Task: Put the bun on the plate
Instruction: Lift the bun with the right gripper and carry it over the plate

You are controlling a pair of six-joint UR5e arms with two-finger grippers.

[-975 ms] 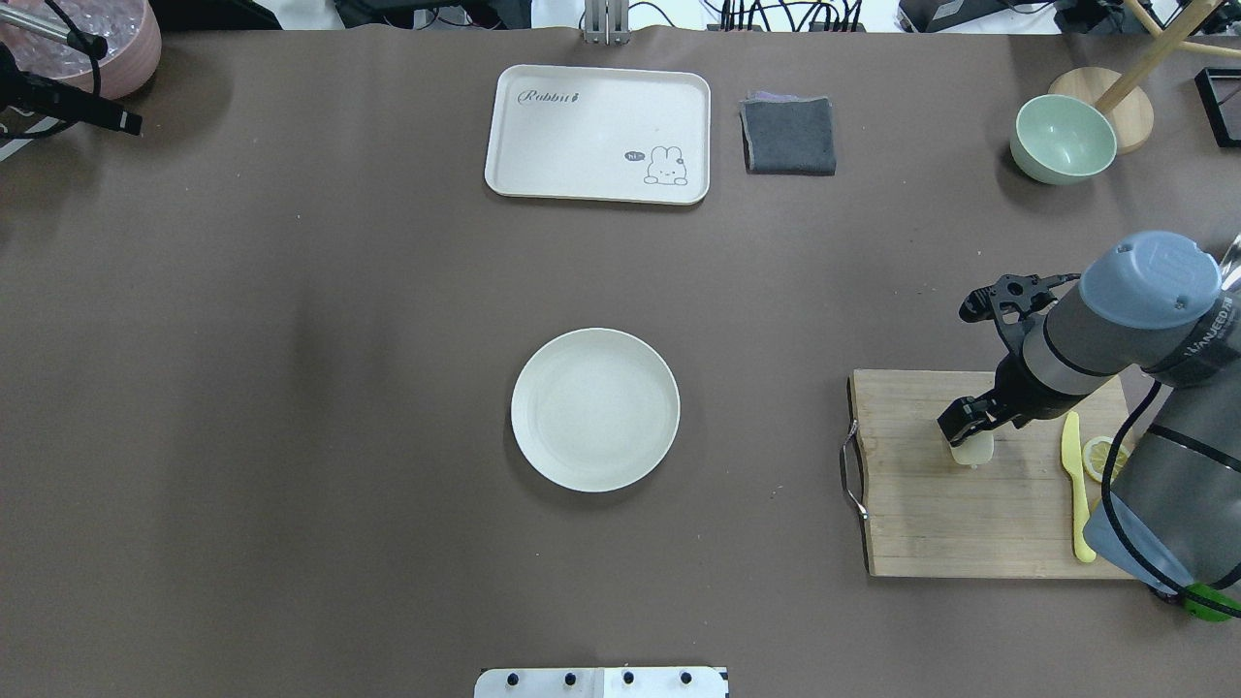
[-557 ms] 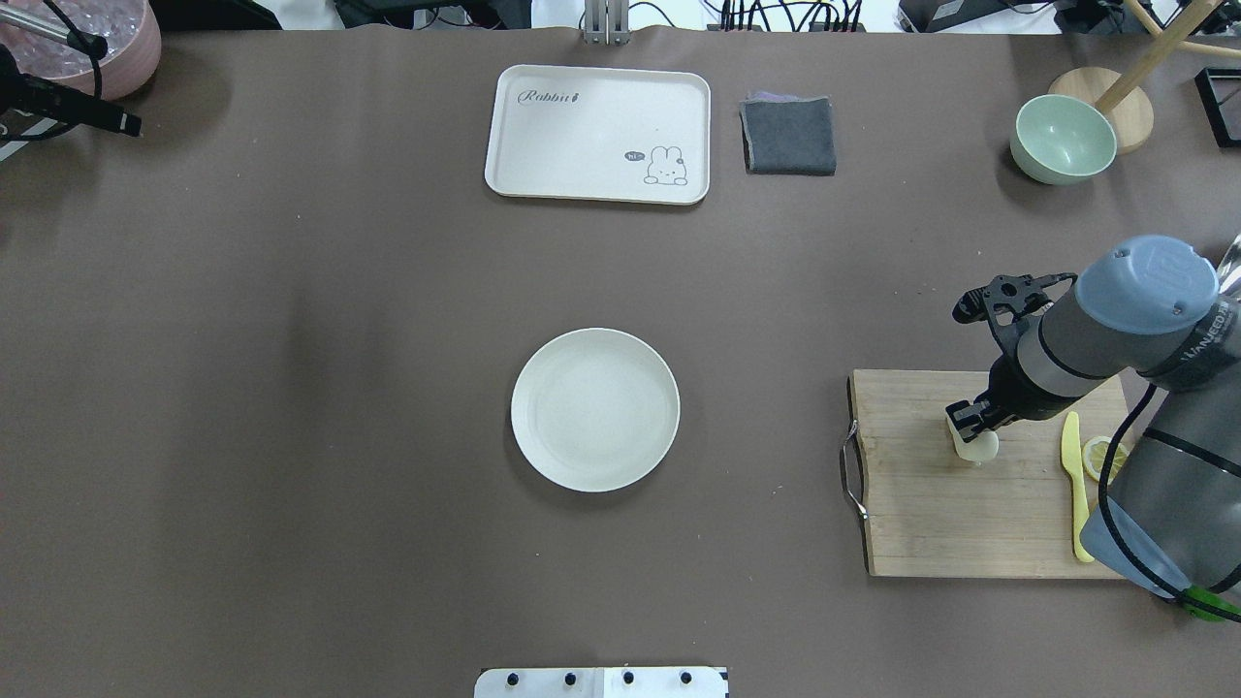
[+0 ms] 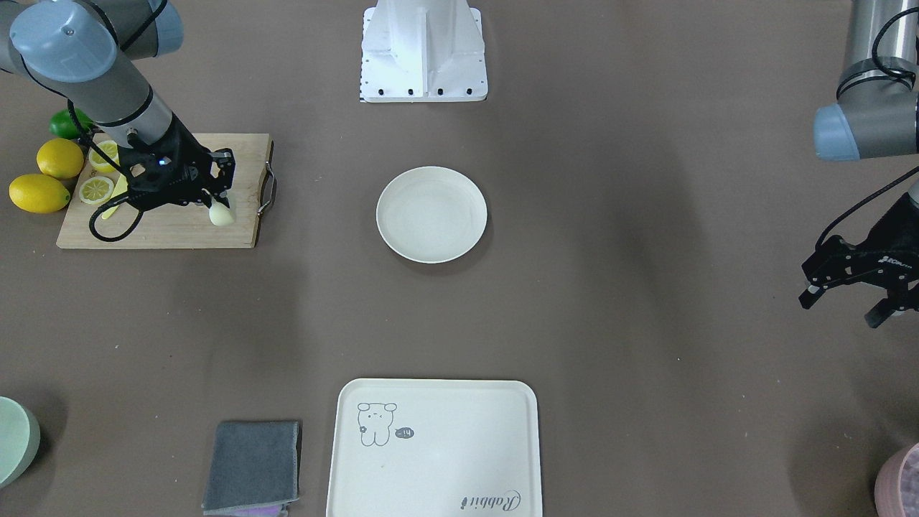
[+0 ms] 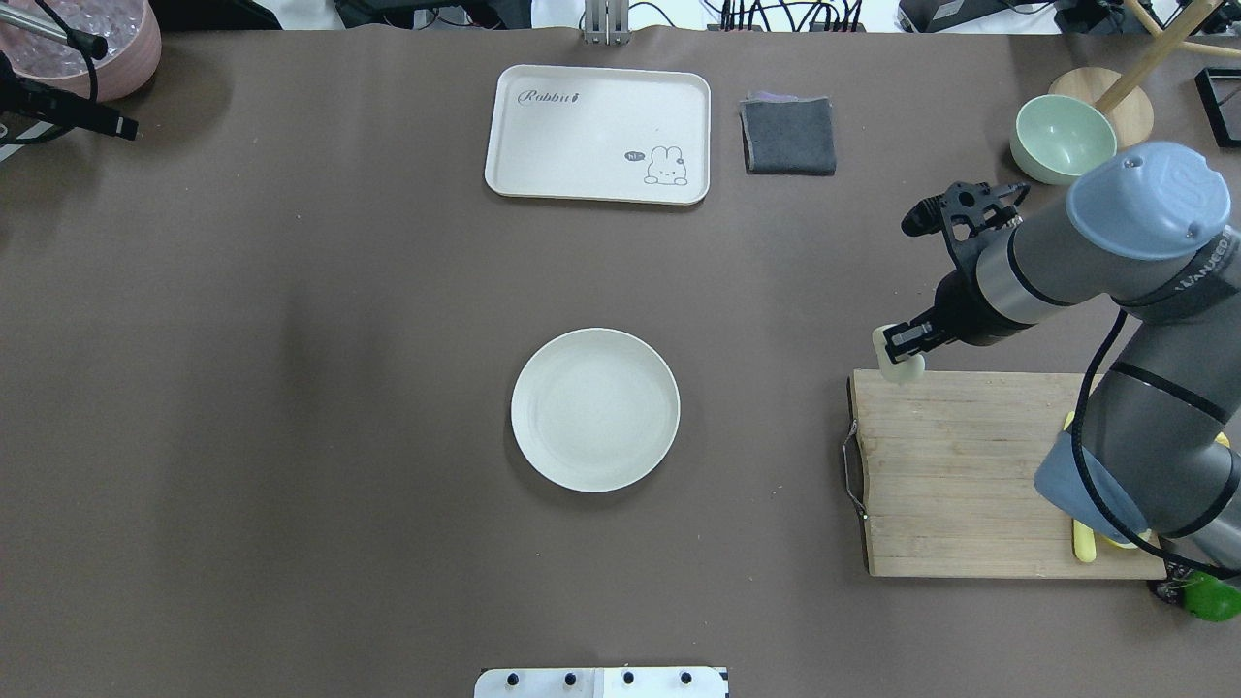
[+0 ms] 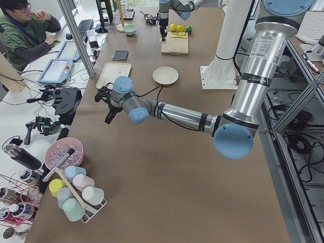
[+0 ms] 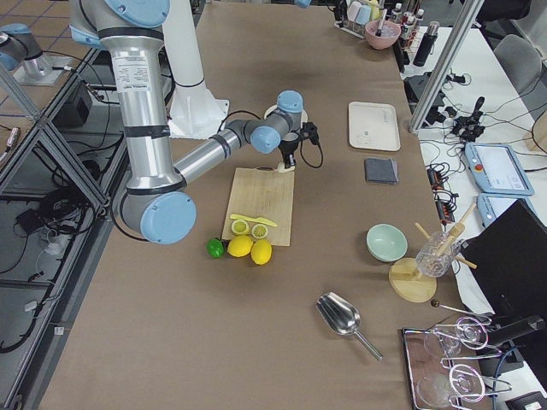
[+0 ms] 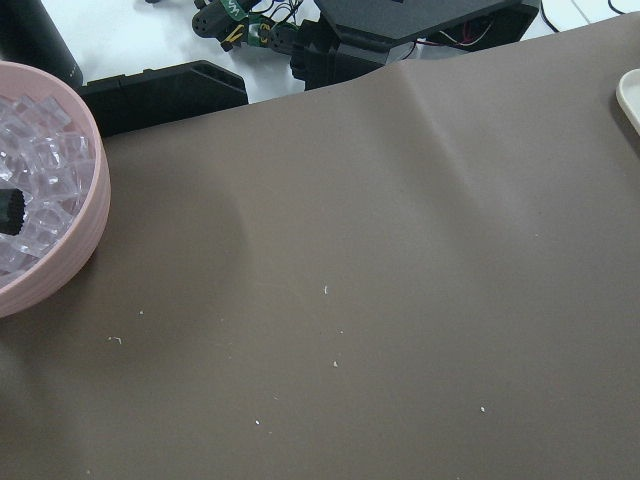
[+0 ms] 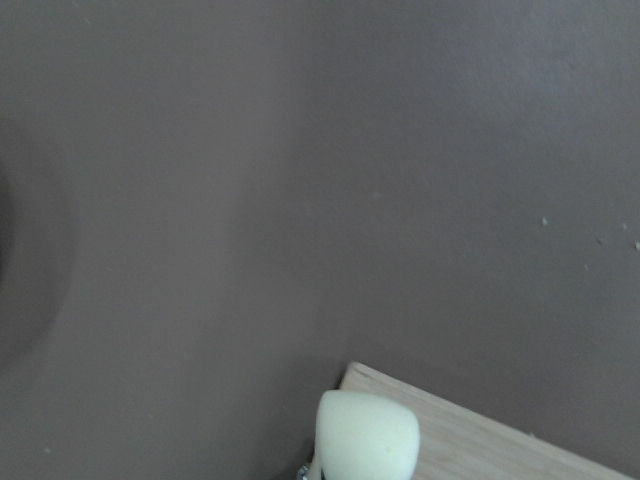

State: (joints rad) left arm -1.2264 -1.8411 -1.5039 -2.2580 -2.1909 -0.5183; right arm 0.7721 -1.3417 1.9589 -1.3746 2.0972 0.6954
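Next, my right gripper puts the bun down near the middle of the round off-white plate (image 3: 432, 207).
The bun (image 4: 898, 364) is a small pale cream lump, and my right gripper (image 4: 902, 351) is shut on it. It hangs over the far left corner of the wooden cutting board (image 4: 950, 485). The front-facing view shows the bun (image 3: 222, 213) below the fingers, and the right wrist view shows the bun (image 8: 365, 435) over the board's corner. The round off-white plate (image 4: 594, 409) lies empty at the table's middle, well left of the bun. My left gripper (image 3: 838, 311) hovers open over bare table at the far left, holding nothing.
A cream tray (image 4: 598, 134) with a rabbit drawing and a grey cloth (image 4: 789, 136) lie at the back. A pale green bowl (image 4: 1062, 139) stands back right. Lemons (image 3: 43, 179) sit by the board, and lemon slices and a yellow knife (image 4: 1084, 548) lie on it. A pink bowl (image 4: 107, 44) is back left.
My right gripper has risen from the middle of the cutting board with the bun and moved left and away, to the board's far left corner. The left arm stays put.
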